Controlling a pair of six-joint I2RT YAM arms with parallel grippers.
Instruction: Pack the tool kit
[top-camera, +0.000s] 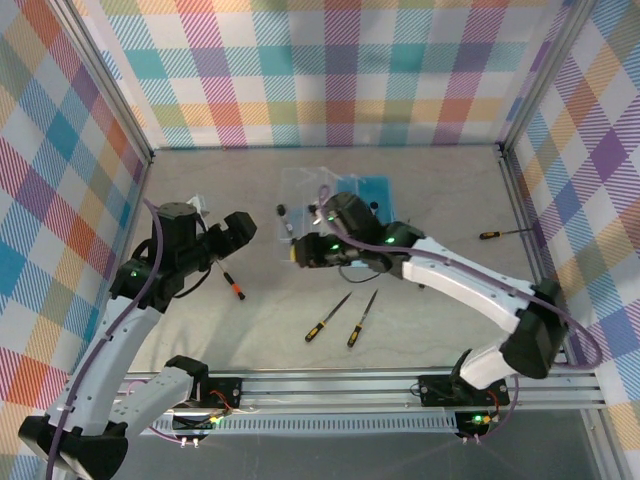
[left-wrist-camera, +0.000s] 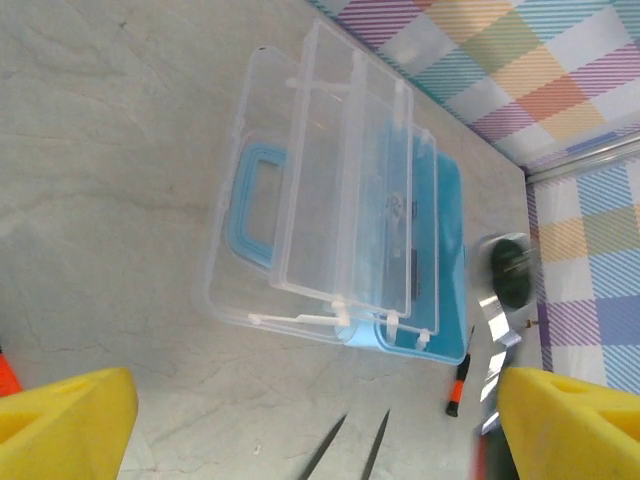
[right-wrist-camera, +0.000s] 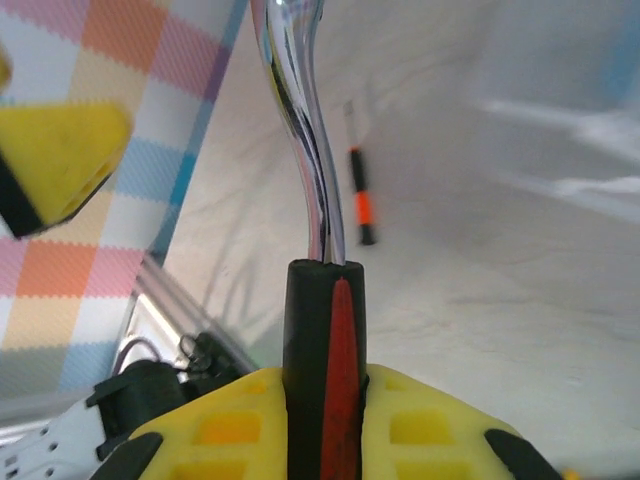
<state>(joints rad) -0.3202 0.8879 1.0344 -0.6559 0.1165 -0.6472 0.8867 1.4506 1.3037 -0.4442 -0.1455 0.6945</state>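
Note:
I should put the black-and-red handled tool down with my right gripper in the light-blue case (top-camera: 354, 228), next to the clear lid.
The tool kit's light-blue case (top-camera: 372, 188) lies open at the table's back centre, its clear lid and trays (left-wrist-camera: 345, 190) spread and the blue handle (left-wrist-camera: 258, 205) to the left. My left gripper (top-camera: 236, 232) hangs open left of the case, yellow fingertips (left-wrist-camera: 70, 420) wide apart with nothing between them. My right gripper (top-camera: 305, 252) is shut on a black-and-red-handled tool (right-wrist-camera: 325, 330), whose chrome shaft (right-wrist-camera: 305, 120) points away. A black-orange screwdriver (top-camera: 233, 285) lies on the table below the left gripper. Another black-orange one (left-wrist-camera: 458, 385) rests by the case's corner.
Two yellow-black screwdrivers (top-camera: 327, 318) (top-camera: 361, 320) lie side by side at the front centre. A further screwdriver (top-camera: 500, 233) lies by the right wall. Checked walls (top-camera: 330, 70) close the back and both sides, and a metal rail (top-camera: 400, 385) runs along the front edge.

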